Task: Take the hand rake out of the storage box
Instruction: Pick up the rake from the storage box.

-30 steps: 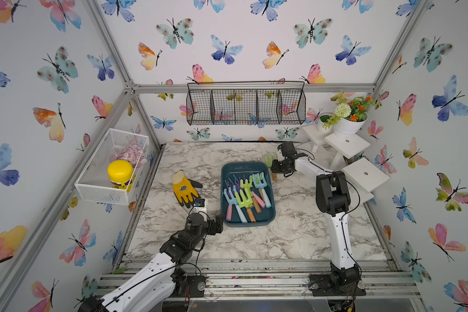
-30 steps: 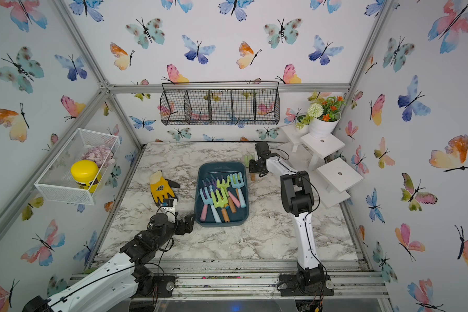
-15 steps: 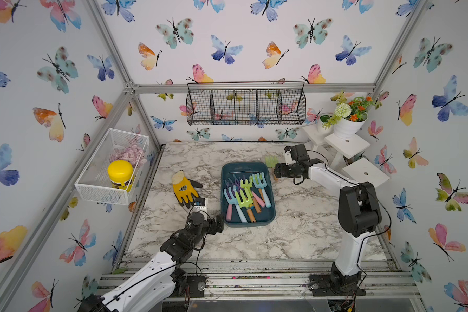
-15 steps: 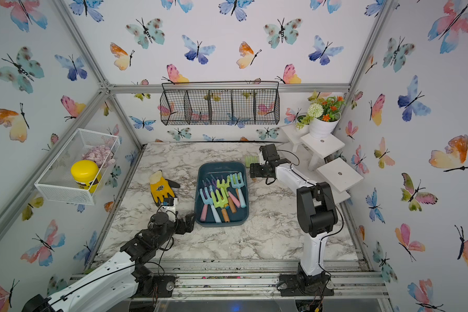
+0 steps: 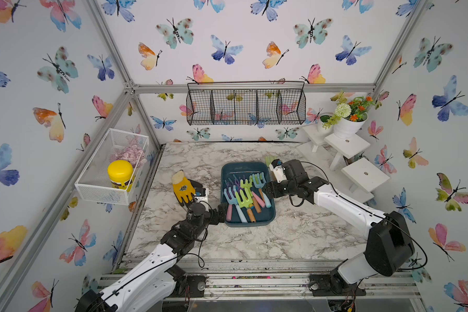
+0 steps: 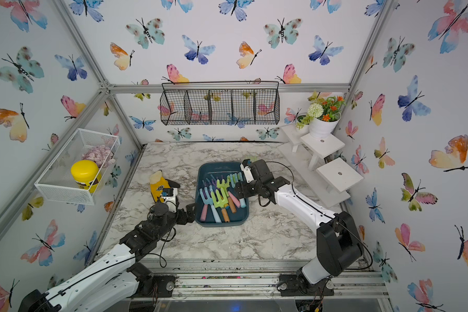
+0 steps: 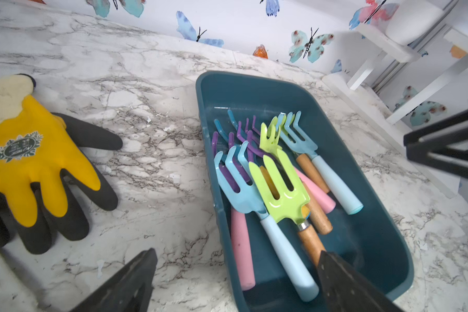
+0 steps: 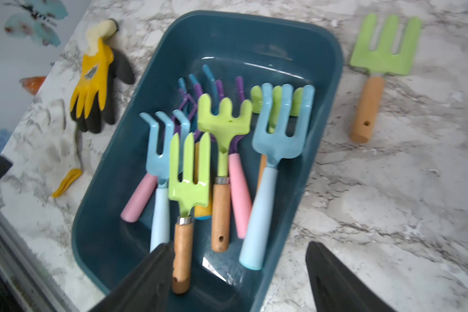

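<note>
The robot's right gripper will close on the wooden handle (image 5: 250, 213) (image 8: 182, 248) of the nearest green hand rake in the storage box, just below the rake's metal collar.
The dark teal storage box (image 5: 243, 165) (image 6: 219, 165) stands mid-table and holds several hand rakes (image 5: 244, 197) (image 7: 281, 189) (image 8: 189, 173) with green, blue and purple heads. One green hand rake with a wooden handle (image 8: 384, 54) (image 5: 270, 160) lies on the marble outside the box's far right corner. My right gripper (image 5: 266, 189) (image 8: 239, 248) is open above the box's right wall, holding nothing. Just as empty, my left gripper (image 5: 220, 213) (image 7: 237, 254) is open and straddles the box's near left corner.
A yellow and black glove (image 5: 183, 187) (image 7: 25, 162) lies left of the box. A white mesh basket (image 5: 103, 189) with a yellow-lidded jar hangs on the left wall. A black wire basket (image 5: 246, 108) hangs at the back. White steps (image 5: 362, 175) with a flower pot (image 5: 346, 127) stand at the right.
My right arm has swung from the box's far right corner back toward the near side, its jaws wider apart. The green rake stays on the table. The left arm has moved slightly toward the back.
</note>
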Robot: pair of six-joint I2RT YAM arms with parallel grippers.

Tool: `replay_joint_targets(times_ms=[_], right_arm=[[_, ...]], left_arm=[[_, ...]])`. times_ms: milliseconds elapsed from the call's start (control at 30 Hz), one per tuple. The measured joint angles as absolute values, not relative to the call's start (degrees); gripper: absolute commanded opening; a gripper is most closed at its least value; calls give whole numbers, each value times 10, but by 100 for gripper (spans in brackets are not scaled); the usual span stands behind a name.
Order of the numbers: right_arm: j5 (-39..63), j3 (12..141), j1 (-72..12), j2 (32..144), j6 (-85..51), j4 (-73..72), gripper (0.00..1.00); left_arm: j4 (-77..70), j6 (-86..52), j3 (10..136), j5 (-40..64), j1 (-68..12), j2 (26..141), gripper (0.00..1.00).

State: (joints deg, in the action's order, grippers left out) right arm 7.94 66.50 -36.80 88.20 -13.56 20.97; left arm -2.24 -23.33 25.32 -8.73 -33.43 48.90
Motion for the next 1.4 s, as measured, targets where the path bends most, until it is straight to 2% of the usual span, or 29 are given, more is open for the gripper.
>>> replay_joint_targets(times_ms=[167, 333, 633, 1033, 1400], right_arm=[[75, 665, -420, 901, -140, 210, 71], [67, 667, -440, 948, -139, 216, 67], [60, 709, -462, 1017, -119, 249, 62], [36, 741, -492, 1088, -104, 288, 55], [10, 766, -502, 1127, -105, 307, 49]], left_arm=[[2, -254, 303, -87, -334, 534, 97], [17, -260, 298, -89, -333, 534, 95], [21, -262, 222, -88, -320, 461, 95], [20, -261, 164, -89, -311, 420, 94], [9, -257, 158, -90, -309, 406, 92]])
